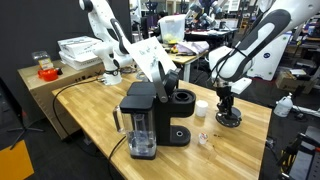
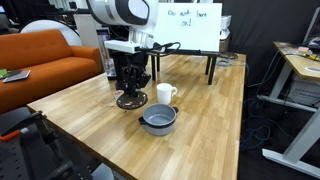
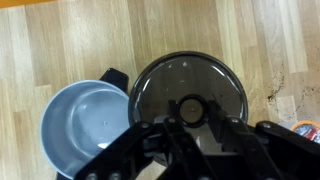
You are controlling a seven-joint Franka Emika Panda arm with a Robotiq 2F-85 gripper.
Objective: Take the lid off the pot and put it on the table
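Observation:
Next, my gripper lets go of the lid on the bare wooden table (image 1: pixel 229 135) (image 3: pixel 195 104) next to the open pot.
The lid (image 3: pixel 190 75) is a dark round disc with a small knob in its middle. It hangs in my gripper above the light wooden table (image 2: pixel 200 140), beside the pot. In both exterior views it sits directly under my gripper (image 2: pixel 131 100) (image 1: pixel 229 118). The pot (image 2: pixel 158 121) is shallow and grey inside and out, and it stands open. In the wrist view it is at the left (image 3: pixel 85 125). My gripper (image 3: pixel 192 118) is right above the lid with its fingers closed around the knob. It also shows in both exterior views (image 2: pixel 130 86) (image 1: pixel 228 101).
A white cup (image 2: pixel 165 94) stands near the pot, and it also shows in an exterior view (image 1: pixel 201 108). A black coffee machine (image 1: pixel 150 120) stands on the table. A darker cabinet with white boxes (image 1: pixel 80 48) is behind it. An orange sofa (image 2: pixel 40 65) is beside the table.

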